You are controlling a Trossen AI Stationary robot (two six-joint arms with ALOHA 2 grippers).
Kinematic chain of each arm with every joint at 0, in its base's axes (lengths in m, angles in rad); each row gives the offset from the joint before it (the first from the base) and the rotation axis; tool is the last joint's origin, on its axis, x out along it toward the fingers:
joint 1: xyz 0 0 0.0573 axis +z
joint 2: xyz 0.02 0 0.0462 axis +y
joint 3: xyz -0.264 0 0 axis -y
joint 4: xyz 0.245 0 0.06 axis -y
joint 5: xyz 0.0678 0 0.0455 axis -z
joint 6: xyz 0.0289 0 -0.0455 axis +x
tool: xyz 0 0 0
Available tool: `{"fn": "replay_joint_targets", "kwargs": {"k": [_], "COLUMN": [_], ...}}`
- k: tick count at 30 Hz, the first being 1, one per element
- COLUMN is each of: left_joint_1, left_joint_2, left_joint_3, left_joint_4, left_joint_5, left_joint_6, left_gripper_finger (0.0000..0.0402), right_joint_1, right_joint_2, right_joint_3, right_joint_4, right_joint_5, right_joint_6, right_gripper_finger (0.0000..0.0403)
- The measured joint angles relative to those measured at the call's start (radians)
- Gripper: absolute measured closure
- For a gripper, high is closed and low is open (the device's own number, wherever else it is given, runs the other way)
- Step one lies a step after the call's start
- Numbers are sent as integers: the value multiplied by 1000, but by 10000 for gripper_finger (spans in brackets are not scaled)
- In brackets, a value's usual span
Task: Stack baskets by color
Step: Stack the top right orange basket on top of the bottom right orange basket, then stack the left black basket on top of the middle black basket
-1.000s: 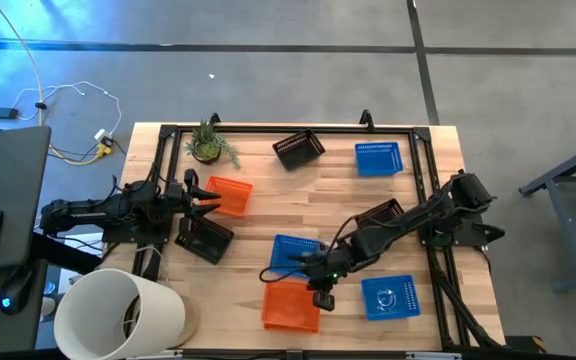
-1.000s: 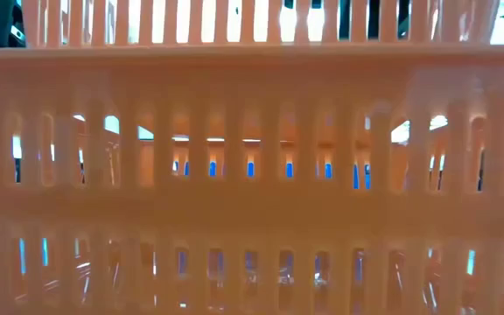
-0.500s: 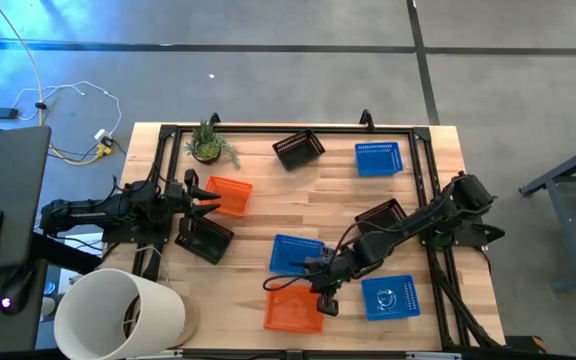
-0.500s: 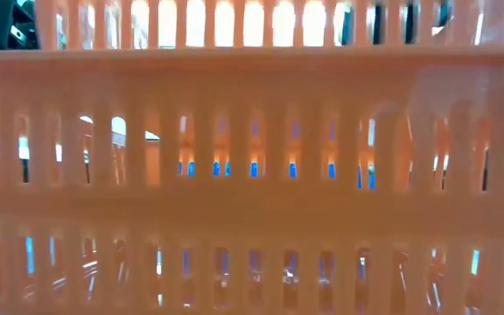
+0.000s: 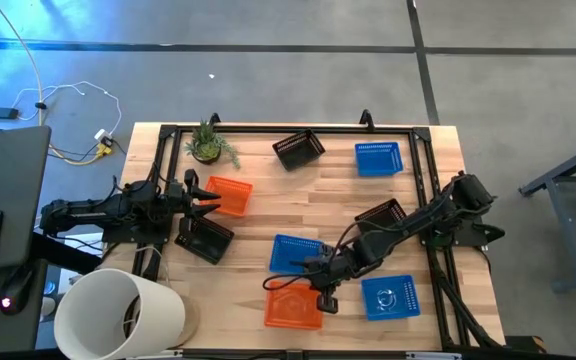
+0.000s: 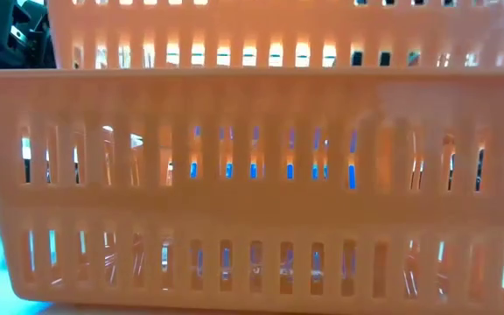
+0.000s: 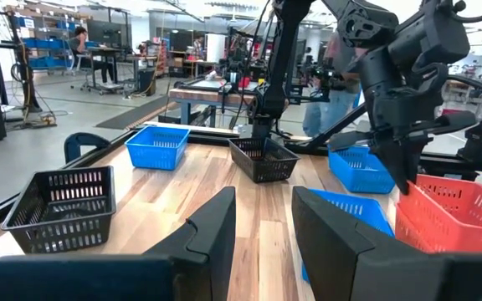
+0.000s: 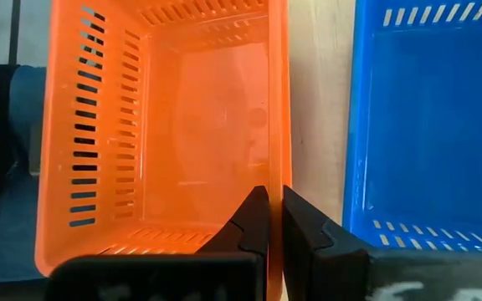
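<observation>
Next, I close my left gripper on the side of the black basket's rim (image 5: 214, 225) facing the second orange basket beside it.
My right gripper (image 5: 320, 293) is shut on an orange basket (image 5: 292, 309) near the table's near edge; that basket fills the low view (image 6: 252, 175). A blue basket (image 5: 295, 252) stands just beyond it, and another blue one (image 5: 389, 298) to its right. At the left, my left gripper (image 5: 206, 197) waits open and level beside a second orange basket (image 5: 231, 195), nothing between its fingers (image 7: 262, 234). Black baskets (image 5: 384, 213) stand at the left (image 5: 205, 239), at the far side (image 5: 298, 149) and under my right arm. A third blue basket (image 5: 379, 158) stands at the far right. My right gripper pinches the rim of the orange basket's wall (image 8: 278, 159) that faces the blue basket (image 8: 425, 125), one finger (image 8: 253, 219) inside and one (image 8: 306, 230) outside. The fingers slant down from the far right. The basket sits upright; I cannot tell whether its bottom (image 6: 252, 297) rests on the table.
A green potted plant (image 5: 208, 145) stands at the far left corner. A big white bucket (image 5: 118, 315) stands off the near left corner. A black frame (image 5: 288, 128) runs around the tabletop. Bare wood (image 5: 318, 195) lies in the middle.
My right gripper has turned a little while keeping its place and staying shut. The orange basket in it has turned about and now lies squarer to the table's near edge. In the low view its left end has come into the picture.
</observation>
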Motion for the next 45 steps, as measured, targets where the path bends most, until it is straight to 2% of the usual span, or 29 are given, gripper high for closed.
{"fn": "replay_joint_targets", "kwargs": {"k": [5, 13, 17, 29, 34, 45], "left_joint_1": [0, 0, 0, 0, 0, 0], "left_joint_2": [0, 0, 0, 0, 5, 166], "left_joint_3": [0, 0, 0, 0, 13, 124], "left_joint_4": [0, 0, 0, 0, -3, -123], "left_joint_5": [0, 0, 0, 0, -11, -124], "left_joint_6": [0, 0, 0, 29, 42, 127], "left_gripper_finger": [294, 294, 294, 294, 294, 294], "right_joint_1": [0, 0, -3, -84, -140, -317], "right_joint_2": [0, 0, 0, -3, -48, -84], "right_joint_3": [0, 0, 0, 0, 0, 2], "right_joint_4": [0, 0, 0, -4, -31, -99], "right_joint_5": [-1, 0, 1, 6, 6, 6], "right_joint_6": [-12, -10, -16, -175, -267, -442], "right_gripper_finger": [388, 322, 303, 299, 299, 299]}}
